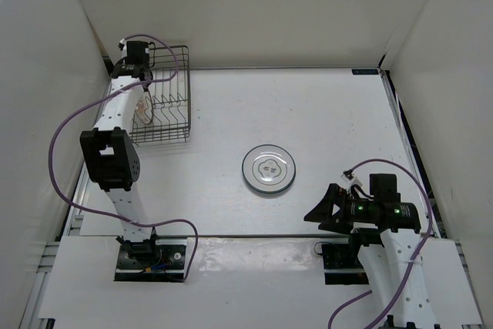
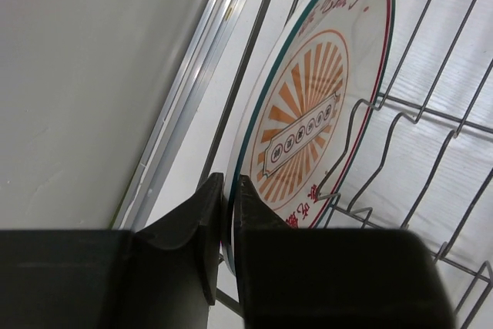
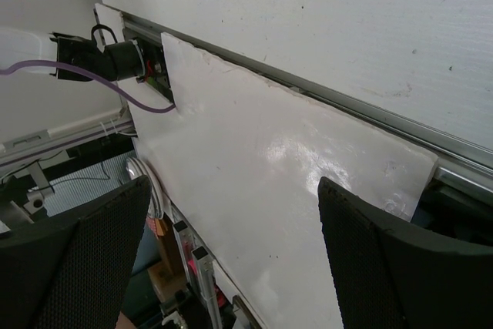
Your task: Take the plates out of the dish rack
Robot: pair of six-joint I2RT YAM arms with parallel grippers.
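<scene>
Next, I set the orange sunburst plate, now on edge in the dish rack, on the table (image 1: 206,199) with my left gripper, near its front edge, beside the white ringed plate.
The dish rack (image 1: 171,96) stands at the far left of the table. The orange sunburst plate (image 2: 308,113) with red lettering stands on edge inside it, among the wire tines (image 2: 362,125). It also shows in the top view (image 1: 145,118). My left gripper (image 2: 228,209) is shut on this plate's upper rim, one finger on each face, and reaches into the rack (image 1: 143,99). A white ringed plate (image 1: 269,169) lies flat at the table's middle; I cannot tell whether another lies under it. My right gripper (image 1: 325,209) is open and empty near the front right.
The white left wall (image 2: 85,75) runs close beside the rack. The right wrist view shows the open gripper (image 3: 231,256) over a white board (image 3: 293,159) at the table's front edge, with cables and the left arm's base (image 3: 115,59) beyond.
</scene>
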